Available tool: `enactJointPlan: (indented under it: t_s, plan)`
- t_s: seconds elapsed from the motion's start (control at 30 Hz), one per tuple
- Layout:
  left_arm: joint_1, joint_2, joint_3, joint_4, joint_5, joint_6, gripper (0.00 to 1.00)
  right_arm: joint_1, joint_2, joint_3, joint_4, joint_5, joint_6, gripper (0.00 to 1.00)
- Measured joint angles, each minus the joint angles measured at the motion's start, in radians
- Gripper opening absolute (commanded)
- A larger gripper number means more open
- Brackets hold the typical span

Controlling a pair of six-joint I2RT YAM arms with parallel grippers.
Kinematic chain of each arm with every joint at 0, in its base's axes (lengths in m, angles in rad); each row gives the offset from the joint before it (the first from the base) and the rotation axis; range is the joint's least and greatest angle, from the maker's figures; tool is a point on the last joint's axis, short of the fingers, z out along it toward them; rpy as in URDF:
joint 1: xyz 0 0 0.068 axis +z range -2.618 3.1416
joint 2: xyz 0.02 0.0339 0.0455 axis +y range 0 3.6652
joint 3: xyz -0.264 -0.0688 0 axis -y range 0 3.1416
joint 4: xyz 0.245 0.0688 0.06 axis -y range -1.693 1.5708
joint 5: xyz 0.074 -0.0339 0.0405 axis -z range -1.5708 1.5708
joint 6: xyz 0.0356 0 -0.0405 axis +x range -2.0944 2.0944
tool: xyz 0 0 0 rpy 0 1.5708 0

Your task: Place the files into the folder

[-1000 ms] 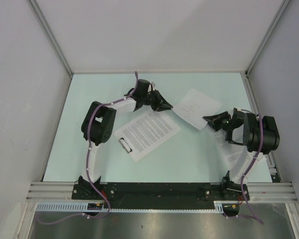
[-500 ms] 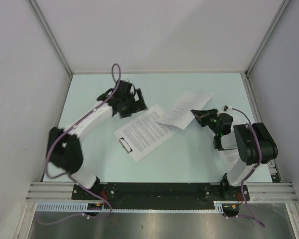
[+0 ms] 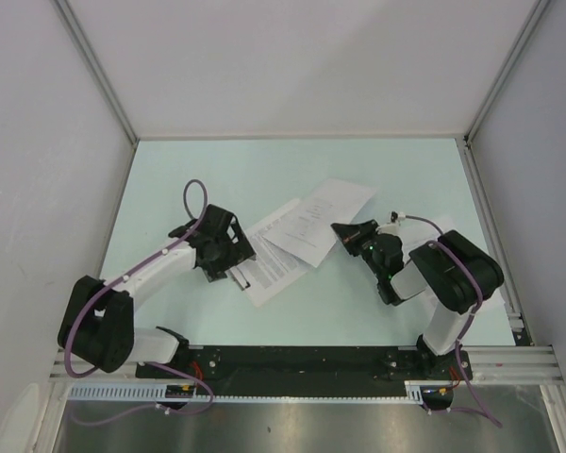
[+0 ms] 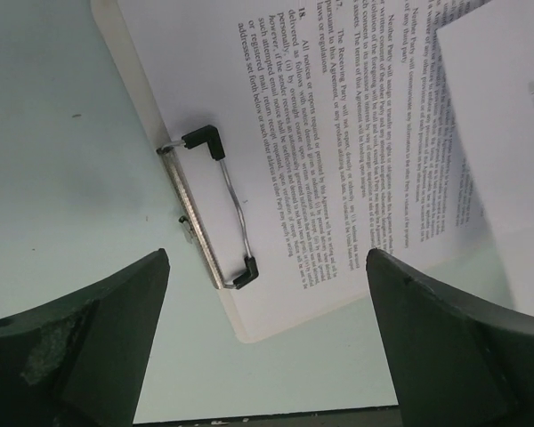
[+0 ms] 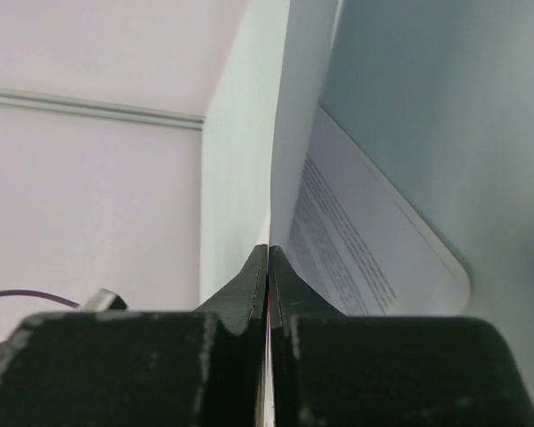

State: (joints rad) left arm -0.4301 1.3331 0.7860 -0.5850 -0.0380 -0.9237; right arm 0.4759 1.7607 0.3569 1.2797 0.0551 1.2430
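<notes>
The sparsely printed file's near end lies crooked, short of the folder's clip, so next my right gripper regrips its side edge (image 3: 326, 249) and slides it square toward the clip.
The folder (image 4: 242, 329) is a white clipboard lying aslant mid-table, its wire clip (image 4: 221, 212) at the near-left end. A densely printed file (image 3: 281, 262) lies on it, with the clip bar over its end. My left gripper (image 3: 228, 257) hovers above the clip end, its fingers (image 4: 98, 338) wide apart and empty. My right gripper (image 3: 341, 230) is shut on the edge of a sparsely printed file (image 3: 319, 219), which overlaps the folder's far-right part. In the right wrist view that sheet (image 5: 298, 107) runs edge-on from the pinched fingertips (image 5: 258, 267).
Grey panel walls (image 3: 292, 66) with aluminium posts enclose the pale green table (image 3: 387, 170) on three sides. A black base rail (image 3: 292, 363) runs along the near edge. A purple cable (image 3: 191, 193) loops above the left arm.
The left gripper has opened and swung from the folder's far end back to the clip end. The right gripper has carried the sparse sheet leftward, over the folder.
</notes>
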Motion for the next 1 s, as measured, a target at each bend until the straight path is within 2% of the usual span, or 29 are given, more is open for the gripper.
enactJointPlan:
  t_s: [0.07, 0.1, 0.2, 0.27, 0.33, 0.47, 0.53, 0.63, 0.67, 1.0]
  plan:
    - [0.003, 0.000, -0.002, 0.016, -0.001, -0.028, 0.95, 0.021, -0.010, -0.015, -0.033, 0.024, -0.023, 0.00]
    - [0.006, 0.000, -0.006, 0.032, 0.000, -0.041, 0.94, 0.028, -0.023, -0.018, -0.074, 0.031, -0.035, 0.04]
    - [0.020, 0.009, -0.025, 0.063, 0.021, -0.071, 0.89, 0.039, -0.103, -0.017, -0.229, 0.046, -0.073, 0.08]
    - [0.030, 0.030, -0.035, 0.080, 0.035, -0.089, 0.84, 0.045, -0.159, -0.008, -0.330, 0.052, -0.099, 0.17]
    - [0.038, 0.046, -0.053, 0.098, 0.046, -0.109, 0.80, 0.061, -0.211, 0.001, -0.423, 0.063, -0.121, 0.18]
    - [0.042, 0.045, -0.096, 0.121, 0.049, -0.149, 0.79, 0.085, -0.253, 0.012, -0.524, 0.062, -0.143, 0.25]
    - [0.043, 0.045, -0.103, 0.124, 0.052, -0.159, 0.79, 0.085, -0.249, 0.019, -0.560, 0.046, -0.145, 0.25]
    - [0.043, 0.043, -0.104, 0.137, 0.052, -0.164, 0.79, 0.085, -0.234, 0.026, -0.594, 0.019, -0.145, 0.17]
    - [0.043, 0.043, -0.105, 0.140, 0.052, -0.167, 0.79, 0.085, -0.227, 0.027, -0.603, 0.009, -0.144, 0.01]
    - [0.044, 0.037, -0.113, 0.151, 0.056, -0.175, 0.85, 0.098, -0.167, 0.030, -0.581, -0.064, -0.122, 0.00]
